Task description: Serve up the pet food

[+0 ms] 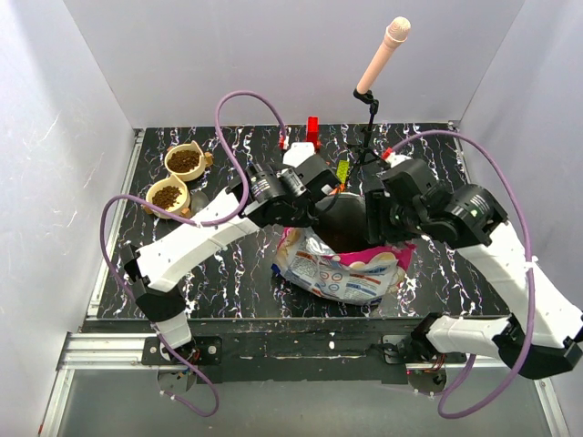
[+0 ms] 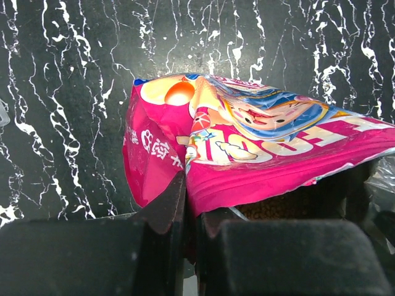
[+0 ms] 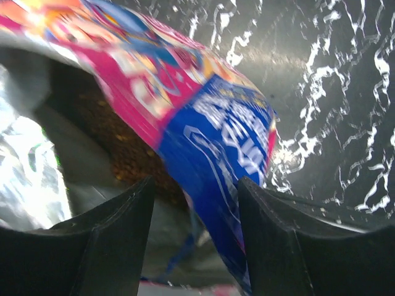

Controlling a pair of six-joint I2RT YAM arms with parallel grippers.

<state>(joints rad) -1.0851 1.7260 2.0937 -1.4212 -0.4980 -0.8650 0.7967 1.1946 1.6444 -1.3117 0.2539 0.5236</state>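
The bag's opening hangs wide while my left gripper holds only its back rim, so my left gripper needs to open and pinch the bag's side fold (image 1: 286, 244) opposite my right gripper.
The pet food bag (image 1: 342, 271), glossy white, blue and magenta, stands at the table's middle with its mouth facing up. My left gripper (image 1: 321, 202) reaches down to the mouth from the left. In the left wrist view, that left gripper (image 2: 191, 196) is shut on the magenta rim of the bag (image 2: 247, 166), and brown kibble (image 2: 278, 206) shows inside. My right gripper (image 1: 390, 229) is at the bag's right corner. In the right wrist view, the right gripper (image 3: 196, 186) stands open, straddling the blue wall of the bag (image 3: 216, 142), with kibble (image 3: 117, 145) behind it.
Two tan bowls (image 1: 185, 161) (image 1: 168, 195) holding kibble stand at the back left. A red block (image 1: 312, 130) and a small green item (image 1: 342, 170) lie near the back edge. A peach microphone (image 1: 383, 55) on a stand rises at the back right. White walls enclose the table.
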